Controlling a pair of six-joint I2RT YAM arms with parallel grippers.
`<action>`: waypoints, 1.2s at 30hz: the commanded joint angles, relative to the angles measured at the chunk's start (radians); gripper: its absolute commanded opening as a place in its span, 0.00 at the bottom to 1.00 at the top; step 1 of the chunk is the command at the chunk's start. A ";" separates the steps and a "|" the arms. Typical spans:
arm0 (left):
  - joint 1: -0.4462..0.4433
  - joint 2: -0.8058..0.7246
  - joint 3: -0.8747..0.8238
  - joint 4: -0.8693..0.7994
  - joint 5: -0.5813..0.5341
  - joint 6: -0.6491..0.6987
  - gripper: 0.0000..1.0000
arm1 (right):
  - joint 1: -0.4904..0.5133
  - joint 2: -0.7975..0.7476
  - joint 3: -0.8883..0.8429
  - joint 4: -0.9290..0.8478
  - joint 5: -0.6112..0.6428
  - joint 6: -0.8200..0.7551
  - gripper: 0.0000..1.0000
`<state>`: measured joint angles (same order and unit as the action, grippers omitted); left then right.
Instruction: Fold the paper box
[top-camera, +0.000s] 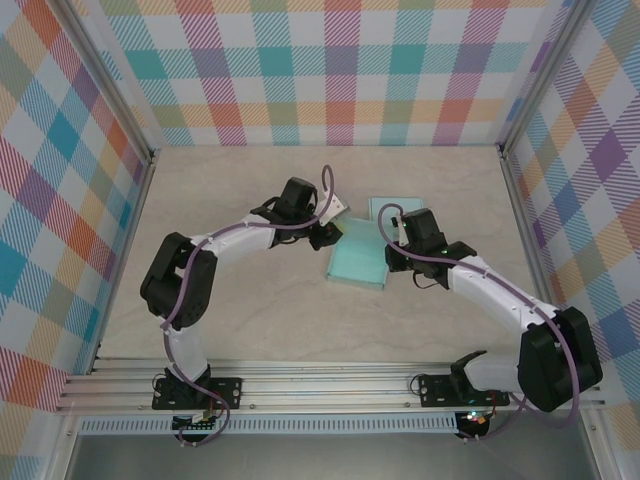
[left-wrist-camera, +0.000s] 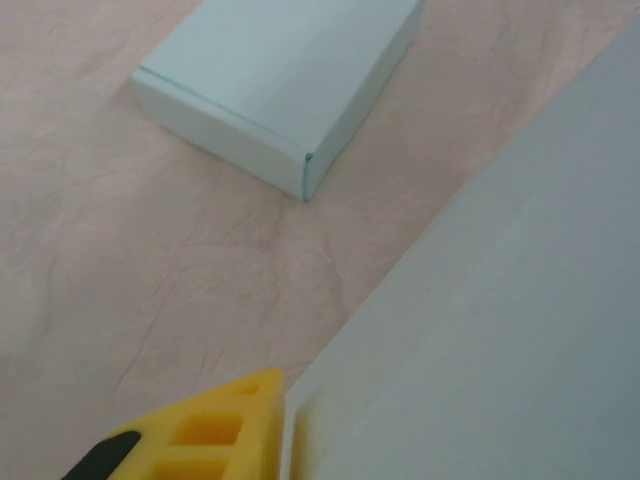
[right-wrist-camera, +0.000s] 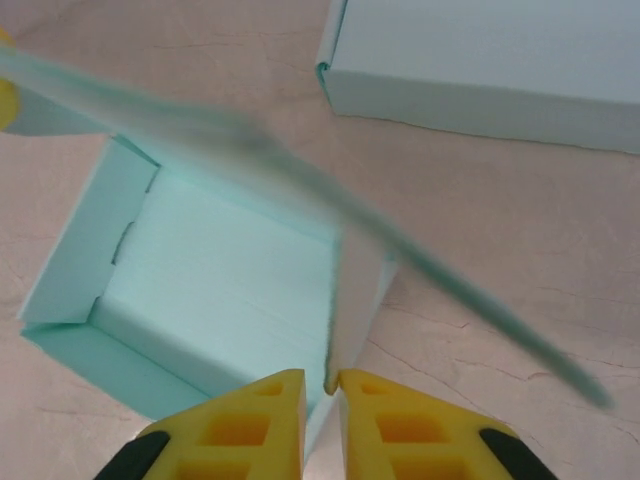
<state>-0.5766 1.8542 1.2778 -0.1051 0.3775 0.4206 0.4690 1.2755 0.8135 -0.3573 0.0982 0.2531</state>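
The box sits crooked with the robot's left gripper on its lid flap, so that gripper should open and take the side (right-wrist-camera: 85, 235) opposite the right gripper.
The paper box (top-camera: 358, 258) is pale teal and lies open at mid-table, its inside (right-wrist-camera: 220, 290) showing in the right wrist view. Its lid flap (left-wrist-camera: 500, 300) is lifted and crosses the right wrist view as a blurred band (right-wrist-camera: 300, 170). My left gripper (top-camera: 325, 232) is at the box's far left corner, one yellow finger (left-wrist-camera: 215, 425) pressed flat against the flap's edge; the other finger is hidden behind the flap. My right gripper (right-wrist-camera: 330, 385) is shut on the top edge of the box's right side wall, and sits at the box's right edge (top-camera: 393, 255).
A second pale teal box (top-camera: 392, 208), closed, lies just beyond the open one; it shows in both wrist views (left-wrist-camera: 280, 80) (right-wrist-camera: 490, 60). Checked walls (top-camera: 340, 70) stand on three sides. Bare tabletop (top-camera: 250, 320) lies in front of the box.
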 joint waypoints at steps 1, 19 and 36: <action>-0.011 -0.075 -0.041 0.075 -0.104 -0.082 0.30 | 0.010 0.002 0.026 0.047 0.046 0.011 0.14; 0.000 -0.142 -0.124 0.094 -0.170 -0.103 0.14 | 0.025 0.020 0.025 0.066 0.039 -0.003 0.10; -0.049 -0.167 -0.238 0.345 -0.318 -0.494 0.00 | 0.087 0.144 0.099 0.234 0.078 0.097 0.00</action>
<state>-0.5961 1.7306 1.0637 0.1226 0.1020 0.0662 0.5377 1.3884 0.8661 -0.2161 0.1806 0.3206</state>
